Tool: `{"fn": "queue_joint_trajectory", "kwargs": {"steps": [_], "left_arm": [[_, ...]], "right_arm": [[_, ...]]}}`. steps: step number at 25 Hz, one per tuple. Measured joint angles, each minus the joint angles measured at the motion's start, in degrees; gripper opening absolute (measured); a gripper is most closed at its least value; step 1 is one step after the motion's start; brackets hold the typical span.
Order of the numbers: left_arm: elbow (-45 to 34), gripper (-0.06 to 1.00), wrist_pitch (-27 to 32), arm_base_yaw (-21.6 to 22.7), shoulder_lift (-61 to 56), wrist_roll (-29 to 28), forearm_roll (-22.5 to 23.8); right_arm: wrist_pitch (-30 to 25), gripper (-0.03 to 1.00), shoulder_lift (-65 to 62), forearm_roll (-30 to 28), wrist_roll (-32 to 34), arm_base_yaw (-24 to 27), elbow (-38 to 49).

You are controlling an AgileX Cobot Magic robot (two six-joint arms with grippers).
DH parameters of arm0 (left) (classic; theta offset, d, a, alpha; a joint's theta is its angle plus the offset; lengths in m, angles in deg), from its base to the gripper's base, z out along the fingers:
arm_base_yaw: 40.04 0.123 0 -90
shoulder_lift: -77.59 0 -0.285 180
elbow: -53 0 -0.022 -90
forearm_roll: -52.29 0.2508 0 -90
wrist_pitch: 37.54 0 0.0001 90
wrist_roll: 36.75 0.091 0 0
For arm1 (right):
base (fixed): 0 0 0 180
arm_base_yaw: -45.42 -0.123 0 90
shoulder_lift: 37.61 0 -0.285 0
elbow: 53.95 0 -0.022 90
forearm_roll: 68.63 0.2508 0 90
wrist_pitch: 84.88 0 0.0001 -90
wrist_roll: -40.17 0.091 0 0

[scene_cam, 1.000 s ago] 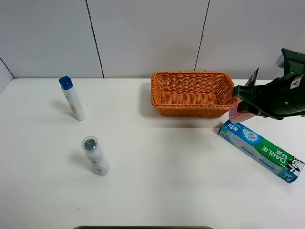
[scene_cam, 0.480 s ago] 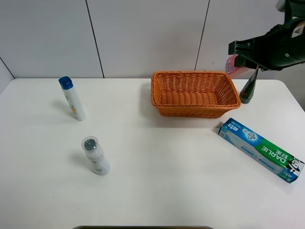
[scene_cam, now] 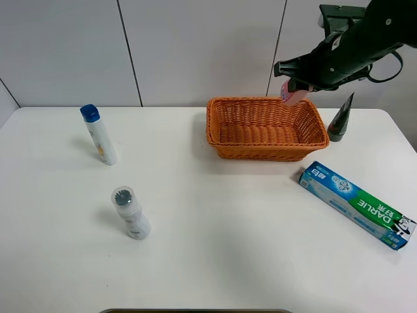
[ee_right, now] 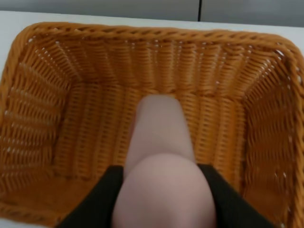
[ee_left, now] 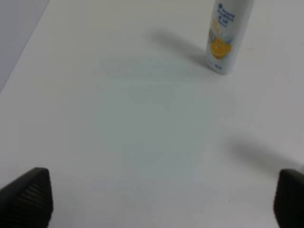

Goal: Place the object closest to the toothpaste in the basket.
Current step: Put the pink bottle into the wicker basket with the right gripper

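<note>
The robot's right gripper needs to release the pink bottle on the middle of the orange wicker basket's bottom (scene_cam: 263, 133) (ee_right: 154, 135).
My right gripper (scene_cam: 294, 86) is shut on a pink bottle (scene_cam: 290, 94) and holds it in the air over the far right part of the orange wicker basket (scene_cam: 266, 102). In the right wrist view the pink bottle (ee_right: 160, 152) sits between the black fingers (ee_right: 100, 202), hanging above the basket's inside (ee_right: 61, 118). The toothpaste box (scene_cam: 355, 203) lies on the table to the right, in front of the basket. My left gripper (ee_left: 159, 199) is open and empty over bare table; it does not show in the exterior high view.
A dark green tube (scene_cam: 340, 120) stands upright just right of the basket. A white bottle with a blue cap (scene_cam: 99, 135) stands at the far left and shows in the left wrist view (ee_left: 228, 35). A white bottle (scene_cam: 131, 214) stands nearer the front left.
My right gripper rose from the table beside the toothpaste box with the pink bottle, then moved left to above the basket. The green tube stayed where it stood.
</note>
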Motion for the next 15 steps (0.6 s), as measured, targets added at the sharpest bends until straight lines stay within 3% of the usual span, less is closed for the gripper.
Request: {"fn": "queue_joint_trajectory", "kwargs": {"steps": [9,15], "left_arm": [[0.00,0.94,0.00,0.00,0.00,-0.05,0.00],[0.00,0.94,0.00,0.00,0.00,0.00,0.00]], "right_arm": [[3.21,0.37,12.39,0.05,-0.05,-0.19,-7.74],[5.99,0.37,18.78,1.77,-0.05,-0.19,-8.16]]}}
